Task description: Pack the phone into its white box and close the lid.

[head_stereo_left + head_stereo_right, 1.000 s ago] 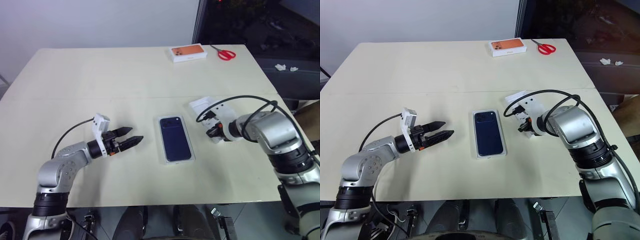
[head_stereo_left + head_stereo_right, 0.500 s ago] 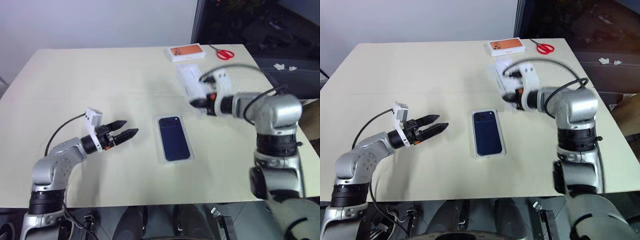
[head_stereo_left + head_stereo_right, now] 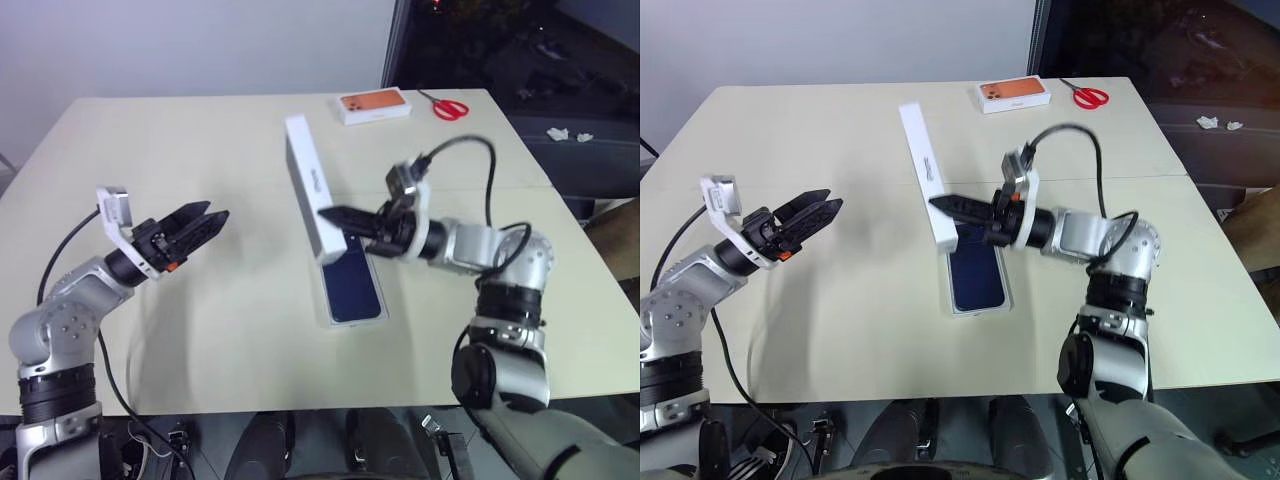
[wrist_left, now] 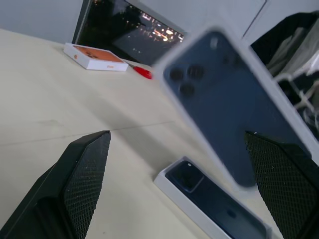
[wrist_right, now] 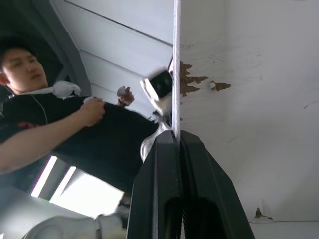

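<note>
The lid, now tilted above the box's far end, will be released by my right gripper on edge along the white box's long side [image 3: 321, 274], facing my left gripper.
The dark navy phone [image 3: 352, 285] lies back up inside the white box [image 3: 325, 303] at the table's middle. The lid [image 3: 305, 180] hangs on edge above the box's far end, tilted, its printed phone picture facing my left side [image 4: 224, 109]. My right gripper [image 3: 328, 213] is shut on the lid's thin wall [image 5: 175, 99], pointing left; the lid's plain white inside [image 5: 249, 99] shows in the right wrist view. My left gripper [image 3: 192, 224] is raised to the left of the box, open and holding nothing, its fingers [image 4: 84, 169] spread wide toward the lid.
A white box with an orange top [image 3: 375, 105] and red scissors [image 3: 452, 107] lie at the table's far right edge. A person in black [image 5: 65, 124] shows in the right wrist view. The cream table [image 3: 180, 140] is bare on the left.
My right gripper lifted the lid off the table at the right, swung it left and turned it on edge over the phone. My left arm rose and drew left, still open.
</note>
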Controlling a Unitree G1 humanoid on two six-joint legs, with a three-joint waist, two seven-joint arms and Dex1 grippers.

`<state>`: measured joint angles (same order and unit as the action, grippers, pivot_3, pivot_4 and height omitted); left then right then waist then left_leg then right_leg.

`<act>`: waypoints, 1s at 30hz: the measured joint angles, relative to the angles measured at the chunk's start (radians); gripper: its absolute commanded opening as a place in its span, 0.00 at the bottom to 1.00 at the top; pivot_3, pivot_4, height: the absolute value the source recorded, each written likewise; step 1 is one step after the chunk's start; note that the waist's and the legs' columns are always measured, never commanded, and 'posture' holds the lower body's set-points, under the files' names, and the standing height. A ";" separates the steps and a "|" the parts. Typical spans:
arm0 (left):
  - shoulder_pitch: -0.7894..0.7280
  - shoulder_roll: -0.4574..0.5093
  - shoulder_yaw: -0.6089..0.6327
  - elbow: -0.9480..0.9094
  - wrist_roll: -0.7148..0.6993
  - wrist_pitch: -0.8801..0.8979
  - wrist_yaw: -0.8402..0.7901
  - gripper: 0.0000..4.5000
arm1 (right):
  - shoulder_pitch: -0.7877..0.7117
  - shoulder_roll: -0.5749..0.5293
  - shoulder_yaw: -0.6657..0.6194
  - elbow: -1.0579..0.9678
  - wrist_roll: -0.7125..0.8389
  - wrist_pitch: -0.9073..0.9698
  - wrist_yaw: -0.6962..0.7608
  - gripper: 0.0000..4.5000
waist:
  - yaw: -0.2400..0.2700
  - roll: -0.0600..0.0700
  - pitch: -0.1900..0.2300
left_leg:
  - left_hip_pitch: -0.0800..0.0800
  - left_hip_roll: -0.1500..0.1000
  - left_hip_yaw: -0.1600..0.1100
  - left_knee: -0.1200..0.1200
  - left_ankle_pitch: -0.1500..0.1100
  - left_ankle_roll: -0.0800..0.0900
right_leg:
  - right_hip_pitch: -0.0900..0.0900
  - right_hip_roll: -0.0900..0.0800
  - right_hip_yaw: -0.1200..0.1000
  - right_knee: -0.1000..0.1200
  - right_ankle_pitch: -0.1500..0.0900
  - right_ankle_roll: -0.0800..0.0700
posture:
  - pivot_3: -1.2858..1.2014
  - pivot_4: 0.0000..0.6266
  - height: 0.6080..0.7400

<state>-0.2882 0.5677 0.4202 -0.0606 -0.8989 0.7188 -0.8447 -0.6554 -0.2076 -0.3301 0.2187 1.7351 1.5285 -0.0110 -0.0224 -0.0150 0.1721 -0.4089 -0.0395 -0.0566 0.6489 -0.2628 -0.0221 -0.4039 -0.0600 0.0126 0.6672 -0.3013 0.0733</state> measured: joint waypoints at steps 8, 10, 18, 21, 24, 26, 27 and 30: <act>0.026 -0.011 -0.040 -0.031 -0.004 0.001 -0.001 1.00 | 0.201 -0.098 0.251 -0.191 0.202 -0.169 -0.113 0.01 | 0.001 0.000 0.000 | 0.001 0.000 0.002 0.001 0.002 0.004 | 0.002 0.000 0.001 0.000 0.002 0.004 | 0.52 0.24 1.00; 0.042 -0.024 -0.057 -0.043 -0.004 0.001 -0.001 1.00 | 0.210 -0.097 0.280 -0.195 0.202 -0.197 -0.122 0.01 | 0.001 0.000 0.000 | 0.001 0.000 0.002 0.001 0.002 0.004 | 0.001 0.000 0.001 0.000 0.002 0.004 | 0.52 0.24 1.00; 0.111 -0.036 -0.134 -0.103 0.018 -0.006 -0.015 0.81 | 0.238 -0.065 0.334 -0.210 0.205 -0.316 -0.224 0.00 | 0.003 0.000 0.000 | 0.000 0.000 0.002 0.001 0.002 0.004 | 0.001 0.000 0.001 -0.001 0.002 0.004 | 0.52 0.24 1.00; 0.119 -0.037 -0.141 -0.108 0.018 -0.003 -0.018 0.50 | 0.239 -0.048 0.332 -0.204 0.205 -0.339 -0.250 0.00 | 0.004 0.000 0.000 | 0.000 0.000 0.002 0.000 0.002 0.004 | 0.001 0.000 0.001 -0.001 0.002 0.004 | 0.52 0.24 1.00; 0.123 -0.066 -0.175 -0.108 0.039 -0.014 -0.013 0.16 | 0.242 -0.066 0.335 -0.204 0.209 -0.344 -0.259 0.00 | 0.009 0.000 0.000 | 0.000 0.000 0.002 0.001 0.002 0.004 | 0.002 0.000 0.001 -0.002 0.002 0.004 | 0.52 0.24 1.00; 0.133 -0.102 -0.211 -0.105 0.063 -0.031 -0.001 0.01 | 0.241 -0.086 0.335 -0.204 0.216 -0.356 -0.260 0.00 | 0.009 0.000 0.000 | 0.000 0.000 0.002 0.001 0.002 0.004 | 0.002 0.000 0.001 -0.003 0.002 0.004 | 0.52 0.24 1.00; 0.138 -0.123 -0.223 -0.102 0.071 -0.040 0.003 0.01 | 0.241 -0.096 0.335 -0.204 0.220 -0.360 -0.260 0.00 | 0.008 0.000 0.000 | 0.000 0.000 0.002 0.001 0.002 0.004 | 0.002 -0.001 0.001 -0.003 0.002 0.004 | 0.52 0.24 1.00; 0.155 -0.175 -0.256 -0.096 0.102 -0.080 0.011 0.01 | 0.240 -0.127 0.334 -0.205 0.231 -0.369 -0.256 0.00 | 0.008 0.000 0.000 | 0.001 0.000 0.002 0.000 0.002 0.004 | 0.002 0.000 0.001 -0.003 0.002 0.004 | 0.52 0.24 1.00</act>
<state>-0.1334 0.3923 0.1645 -0.1566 -0.7966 0.6383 -0.8337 -0.4151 -0.3342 0.0043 0.0142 1.9664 1.1595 -0.2669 -0.0142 -0.0150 0.1720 -0.4083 -0.0396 -0.0547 0.6494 -0.2606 -0.0182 -0.4014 -0.0603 0.0136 0.6645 -0.2991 0.0773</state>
